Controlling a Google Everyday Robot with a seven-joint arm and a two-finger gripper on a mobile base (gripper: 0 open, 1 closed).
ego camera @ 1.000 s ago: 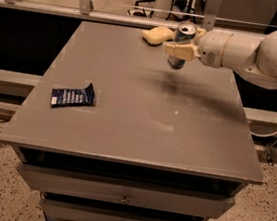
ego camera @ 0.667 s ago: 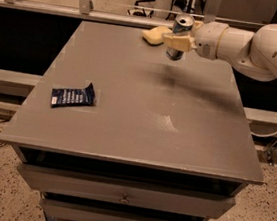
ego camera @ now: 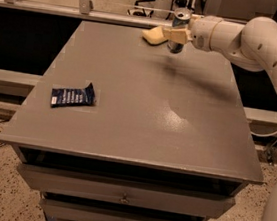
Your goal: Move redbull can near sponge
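Note:
Next, I release the redbull can, now just above the table's far edge, upright on the grey table (ego camera: 174, 50) close beside the pale yellow sponge.
The redbull can (ego camera: 179, 23) is a slim blue-and-silver can with a silver top, held upright just above the far edge of the grey table (ego camera: 139, 107). My gripper (ego camera: 177, 35) is shut on the can's middle, reaching in from the right on a white arm. The pale yellow sponge (ego camera: 154, 35) lies on the table right beside the can, on its left, at the far edge. The can's lower part is partly hidden by the fingers.
A flat dark blue snack packet (ego camera: 73, 95) lies at the left of the table. My white arm (ego camera: 258, 41) crosses the far right corner. Drawers (ego camera: 125, 194) are below the front edge. A metal rail runs behind the table.
My gripper has carried the can further back and to the left, closer to the sponge at the far edge.

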